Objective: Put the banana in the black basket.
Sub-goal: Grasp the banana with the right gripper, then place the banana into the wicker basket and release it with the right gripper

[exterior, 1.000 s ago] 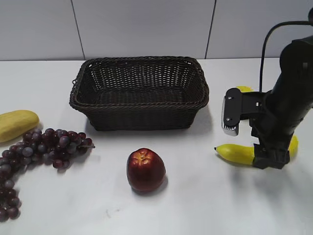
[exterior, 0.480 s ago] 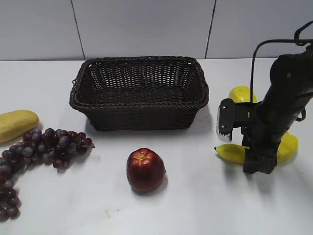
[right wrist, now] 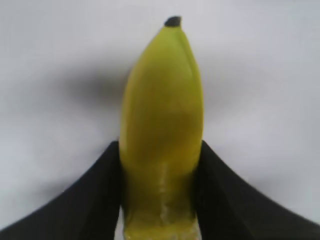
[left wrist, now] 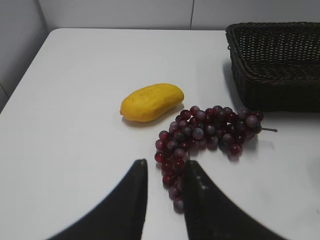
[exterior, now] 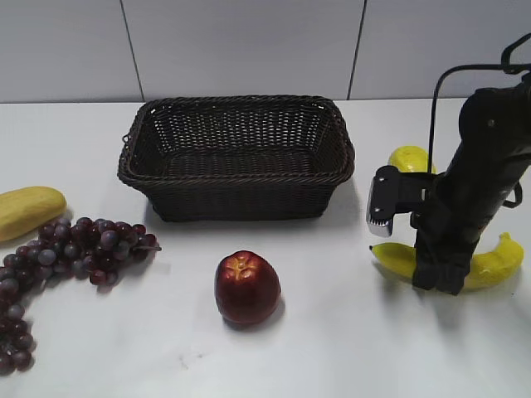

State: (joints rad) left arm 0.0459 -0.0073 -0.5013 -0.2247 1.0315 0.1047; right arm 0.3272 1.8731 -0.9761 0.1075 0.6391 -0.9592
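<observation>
My right gripper should set the banana down inside the black basket (exterior: pixel 246 166), placing it just behind the middle of the front rim of that basket.
The banana (exterior: pixel 496 260) lies on the white table to the right of the black basket (exterior: pixel 236 104), dark tip pointing left. My right gripper (exterior: pixel 437 278) comes down on its middle, and the arm hides that part. In the right wrist view the banana (right wrist: pixel 162 100) fills the gap between both black fingers of the right gripper (right wrist: pixel 160 147), which press its sides. The basket is empty and about a hand's width left of the banana. My left gripper (left wrist: pixel 164 167) hangs over the table's left side with a narrow gap and nothing in it. The basket's corner (left wrist: pixel 275 30) shows there too.
A red apple (exterior: pixel 247 288) sits in front of the basket. Purple grapes (exterior: pixel 75 249) and a stubby paler yellow fruit (exterior: pixel 29 209) lie at the left; both show in the left wrist view, grapes (left wrist: pixel 205 135) and fruit (left wrist: pixel 151 102). A lemon (exterior: pixel 412 159) sits behind the right arm.
My right arm shifted left and stood more upright over the banana. The banana has turned a little; its right end now sticks out to the right of the arm.
</observation>
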